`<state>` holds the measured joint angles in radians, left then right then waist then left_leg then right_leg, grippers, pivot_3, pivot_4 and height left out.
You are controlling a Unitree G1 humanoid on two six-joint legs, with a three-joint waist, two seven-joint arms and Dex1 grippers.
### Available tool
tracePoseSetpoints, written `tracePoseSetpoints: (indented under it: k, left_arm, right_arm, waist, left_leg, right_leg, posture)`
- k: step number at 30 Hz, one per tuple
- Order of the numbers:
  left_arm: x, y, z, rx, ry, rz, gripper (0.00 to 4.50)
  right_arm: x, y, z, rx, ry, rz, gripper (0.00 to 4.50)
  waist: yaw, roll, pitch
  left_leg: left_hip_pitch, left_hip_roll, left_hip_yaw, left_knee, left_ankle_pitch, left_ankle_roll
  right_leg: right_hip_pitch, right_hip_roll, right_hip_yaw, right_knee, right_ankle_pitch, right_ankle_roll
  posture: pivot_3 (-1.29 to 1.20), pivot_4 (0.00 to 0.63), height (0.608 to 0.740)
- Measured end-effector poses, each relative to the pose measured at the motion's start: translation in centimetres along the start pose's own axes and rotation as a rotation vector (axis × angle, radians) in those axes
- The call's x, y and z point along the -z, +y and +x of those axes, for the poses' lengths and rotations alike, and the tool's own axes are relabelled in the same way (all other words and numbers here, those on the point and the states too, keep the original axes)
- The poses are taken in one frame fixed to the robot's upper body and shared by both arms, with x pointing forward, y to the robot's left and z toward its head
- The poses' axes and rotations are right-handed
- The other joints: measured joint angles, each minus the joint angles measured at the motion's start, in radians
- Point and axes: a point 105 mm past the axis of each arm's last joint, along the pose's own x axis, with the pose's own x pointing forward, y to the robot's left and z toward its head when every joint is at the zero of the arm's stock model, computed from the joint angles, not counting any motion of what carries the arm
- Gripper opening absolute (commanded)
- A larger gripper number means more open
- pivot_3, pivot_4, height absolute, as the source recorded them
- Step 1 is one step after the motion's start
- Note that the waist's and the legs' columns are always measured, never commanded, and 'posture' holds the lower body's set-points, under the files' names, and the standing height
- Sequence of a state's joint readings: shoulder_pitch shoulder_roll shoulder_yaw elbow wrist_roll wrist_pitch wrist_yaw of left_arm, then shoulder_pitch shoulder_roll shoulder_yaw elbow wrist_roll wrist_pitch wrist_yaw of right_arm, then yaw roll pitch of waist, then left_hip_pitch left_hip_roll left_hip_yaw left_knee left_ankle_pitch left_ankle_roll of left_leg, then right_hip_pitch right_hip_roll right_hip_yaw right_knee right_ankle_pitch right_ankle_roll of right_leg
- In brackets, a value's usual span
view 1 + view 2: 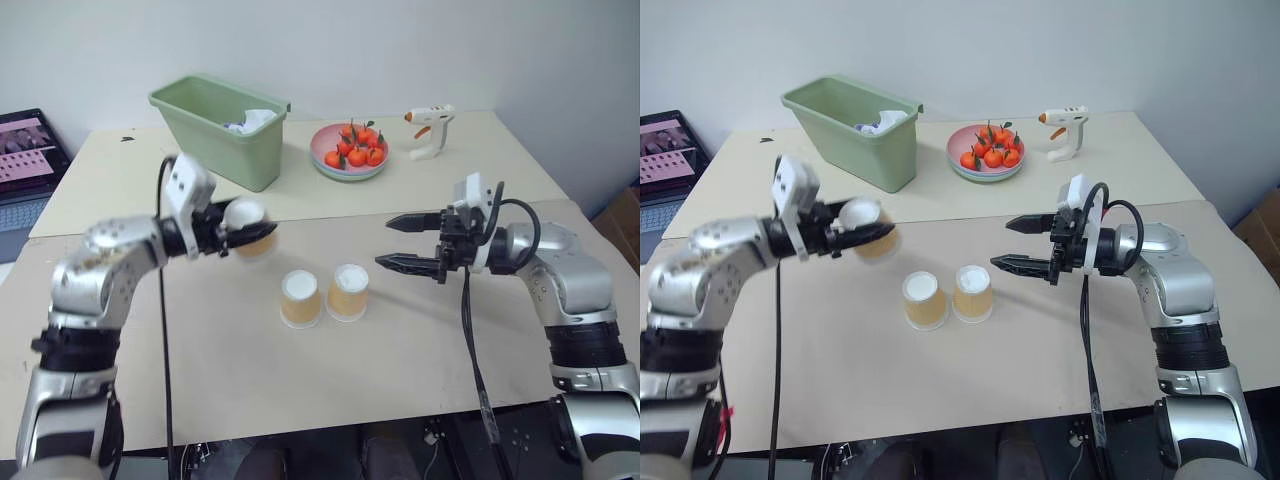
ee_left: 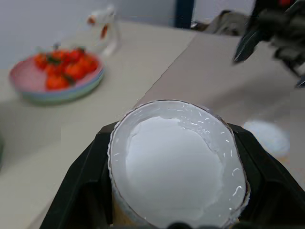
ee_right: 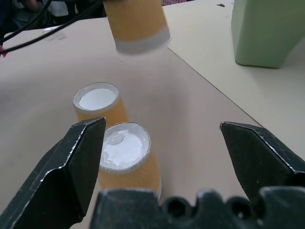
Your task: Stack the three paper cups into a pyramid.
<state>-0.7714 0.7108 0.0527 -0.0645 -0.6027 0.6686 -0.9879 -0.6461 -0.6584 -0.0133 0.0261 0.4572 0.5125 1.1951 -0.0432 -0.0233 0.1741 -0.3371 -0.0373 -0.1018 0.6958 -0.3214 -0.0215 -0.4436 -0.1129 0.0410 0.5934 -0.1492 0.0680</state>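
Note:
The left gripper will release the third cup on top of the two standing cups [image 1: 326,283], straddling both white bases. The third cup is now held in the air off to the side of the pair and still needs to move over it.
Two paper cups stand upside down and side by side on the near table, one [image 1: 300,298] on the left and one [image 1: 348,291] on the right. My left gripper [image 1: 248,233] is shut on the third cup [image 1: 243,213], holding it base up in the air, up and to the left of the pair. The left wrist view shows that cup's white base [image 2: 174,164] between the black fingers [image 2: 78,191]. To the right of the pair, my right gripper [image 1: 398,243] hangs open and level, pointing left, with nothing in it. Its wrist view shows both standing cups [image 3: 126,152] and the held cup [image 3: 137,24].
On the far table are a green bin [image 1: 225,125] at the left, a pink plate of tangerines [image 1: 350,150] in the middle and a glue gun [image 1: 430,130] to the right. A laptop [image 1: 25,150] sits at the far left edge. A seam runs between the two tables.

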Motion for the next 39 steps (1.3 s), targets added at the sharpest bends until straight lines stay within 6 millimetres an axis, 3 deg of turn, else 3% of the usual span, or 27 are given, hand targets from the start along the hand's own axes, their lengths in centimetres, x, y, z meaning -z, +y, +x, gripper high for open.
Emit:
tracePoseSetpoints:
  k: [3,9,23,34,35,36,39]
  left_arm:
    - [-1.9,-1.6,0.7,0.133,-0.044,-0.027,2.54]
    - [-0.9,-4.2,1.5,0.306,0.004,-0.077,2.54]
    - [2.1,-5.9,4.3,0.397,0.056,-0.159,2.54]
    - [3.2,-5.9,4.9,0.393,0.089,-0.142,2.54]
    - [3.2,-5.8,4.9,0.391,0.09,-0.14,3.0]
    - [3.2,-5.8,4.9,0.386,0.091,-0.131,3.74]
    - [3.5,-5.6,5.1,0.378,0.1,-0.131,4.45]
  right_arm:
    - [-0.1,0.0,-0.1,0.009,-0.002,-0.004,4.5]
    - [0.3,0.3,-0.6,0.028,0.006,-0.006,4.5]
    - [-0.3,0.6,-0.9,0.055,-0.012,-0.015,4.5]
    - [0.1,0.7,-0.9,0.07,-0.012,0.004,4.5]
    - [0.0,0.7,-0.9,0.069,-0.016,0.006,4.5]
    - [0.0,0.7,-0.9,0.07,-0.018,0.008,4.5]
    - [0.0,0.7,-0.9,0.07,-0.02,0.009,4.5]
  waist:
    - [-0.008,0.0,0.0]
    - [-0.005,0.0,0.0]
    - [-0.001,0.0,0.0]
    - [0.0,0.0,0.0]
    - [0.0,0.0,0.0]
    - [0.0,0.0,0.0]
    - [0.001,0.0,0.0]
  left_leg:
    - [0.0,0.0,0.0,0.0,0.0,0.001]
    - [0.0,0.0,0.0,0.0,0.0,0.001]
    - [0.0,0.0,0.0,0.001,0.0,0.001]
    - [0.0,0.0,0.0,0.001,0.0,0.001]
    - [0.0,0.0,0.0,0.001,0.0,0.001]
    - [0.0,0.0,0.0,0.001,0.0,0.001]
    - [0.0,0.0,0.0,0.001,0.0,0.001]
  right_leg:
    - [-0.001,0.0,0.001,0.0,0.0,0.0]
    - [0.0,0.0,0.001,0.0,0.0,0.0]
    - [0.0,0.001,0.001,0.0,0.0,0.0]
    - [0.0,0.001,0.001,0.0,0.0,0.0]
    - [0.0,0.001,0.001,0.0,0.0,0.0]
    - [0.0,0.001,0.001,0.0,0.0,0.0]
    - [0.001,0.0,0.001,0.0,0.0,0.0]
  posture:
    - [0.0,0.15,0.725]
    - [0.0,0.15,0.725]
    - [0.0,0.15,0.725]
    - [0.0,0.15,0.725]
    - [0.0,0.15,0.725]
    - [0.0,0.15,0.725]
    - [0.0,0.15,0.725]
